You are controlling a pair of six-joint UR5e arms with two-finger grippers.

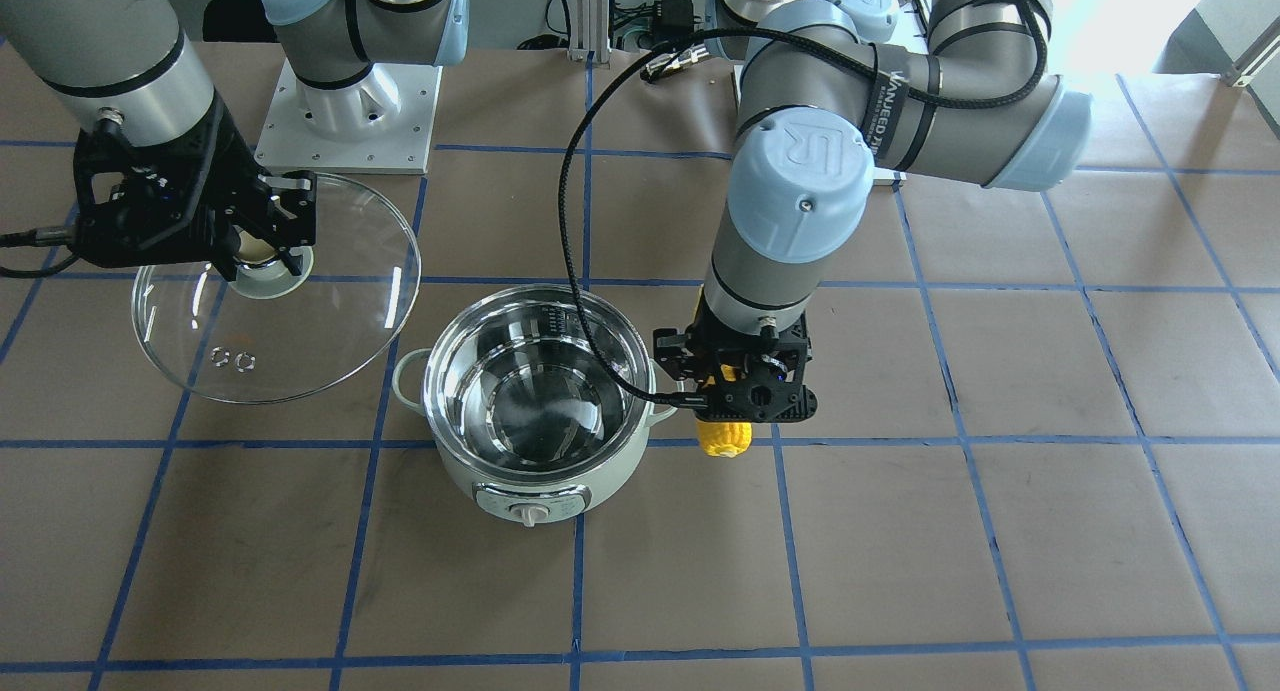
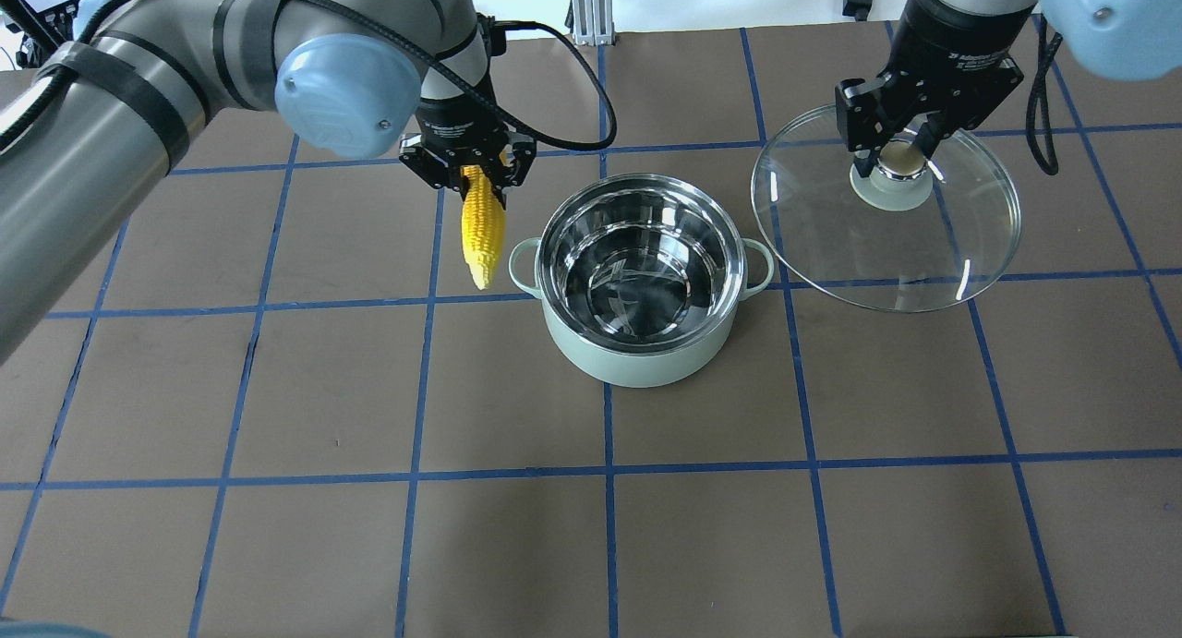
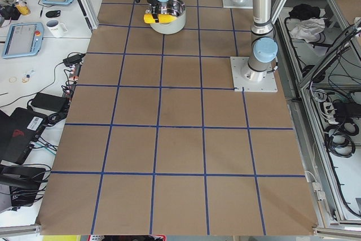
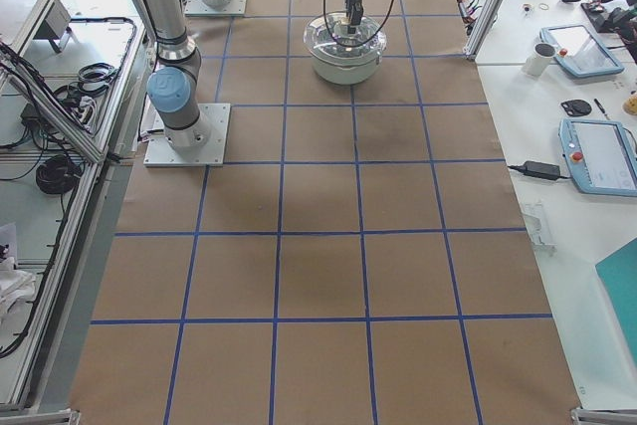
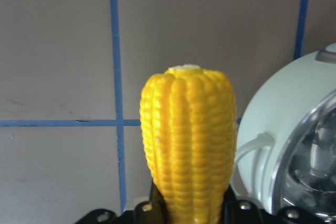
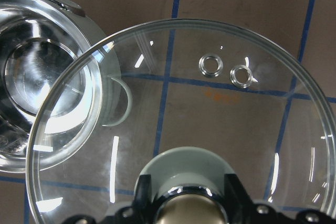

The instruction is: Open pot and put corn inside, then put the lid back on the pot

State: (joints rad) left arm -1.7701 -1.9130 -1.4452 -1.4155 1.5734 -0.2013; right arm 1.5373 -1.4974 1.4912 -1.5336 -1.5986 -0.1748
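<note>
Next, my left gripper releases the yellow corn on the pot's steel bottom, toward the dial side [image 1: 519, 432].
The mint-green pot [image 2: 639, 278] stands open on the table, its steel inside empty; it also shows in the front view [image 1: 535, 401]. My left gripper [image 2: 466, 167] is shut on the yellow corn [image 2: 483, 227], held in the air just left of the pot's handle, about level; the corn fills the left wrist view [image 5: 188, 142]. My right gripper [image 2: 891, 149] is shut on the beige knob of the clear glass lid [image 2: 960, 241], held up to the right of the pot; the lid also shows in the right wrist view [image 6: 210, 124].
Brown table [image 2: 369, 527] with a blue tape grid. The arm bases [image 1: 350, 111] stand at the robot's side. Side tables with tablets and cables [image 3: 34, 32] lie off the table edge.
</note>
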